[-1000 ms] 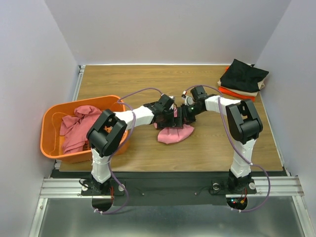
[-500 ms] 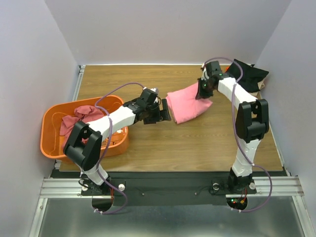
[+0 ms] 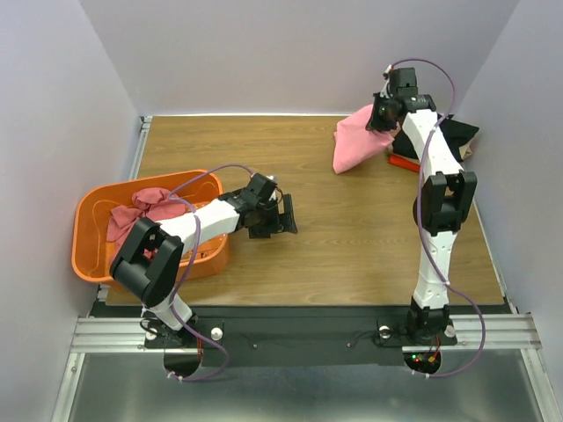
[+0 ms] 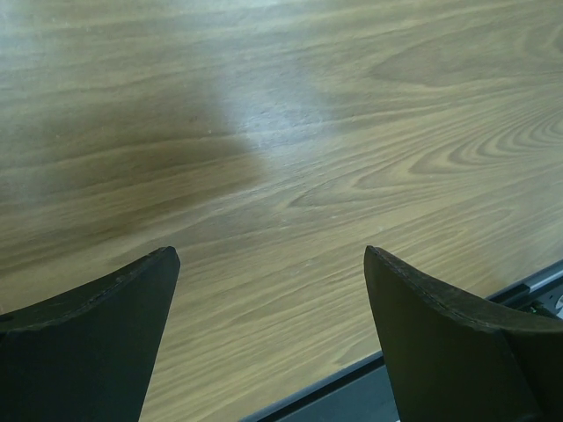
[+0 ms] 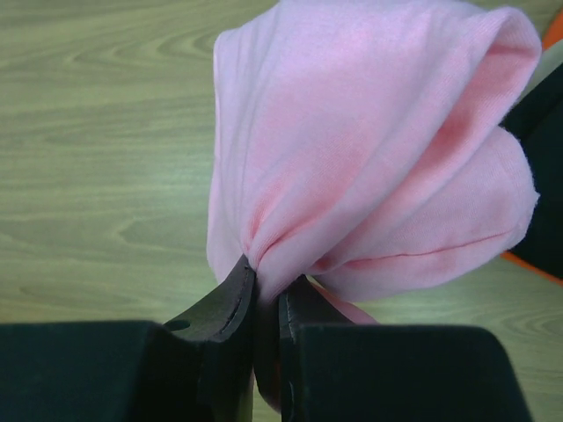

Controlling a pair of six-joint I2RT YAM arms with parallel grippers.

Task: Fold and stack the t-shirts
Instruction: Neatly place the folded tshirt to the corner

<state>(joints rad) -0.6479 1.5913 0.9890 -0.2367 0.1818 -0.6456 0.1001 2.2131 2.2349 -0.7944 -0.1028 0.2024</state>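
Next, my right gripper puts the light pink t-shirt down on top of the black shirt on the stack (image 3: 437,126) and lets go of it.
My right gripper (image 3: 380,114) is shut on the folded light pink t-shirt (image 3: 355,141) and holds it in the air at the far right, just left of the stack. In the right wrist view the shirt (image 5: 369,149) bulges out from between the closed fingers (image 5: 230,303). The stack (image 3: 449,141) at the back right has a black shirt on top, with beige and red-orange layers under it. A darker rose shirt (image 3: 141,211) lies crumpled in the orange basket (image 3: 88,237). My left gripper (image 3: 287,214) is open and empty over bare wood (image 4: 264,176) mid-table.
The orange basket sits at the left edge, under my left arm. The table's near edge (image 4: 369,369) shows just below the left fingers. Grey walls close in the back and sides.
My right gripper has carried the pink shirt from mid-table up and to the far right, near the stack. My left gripper drew back toward the left.
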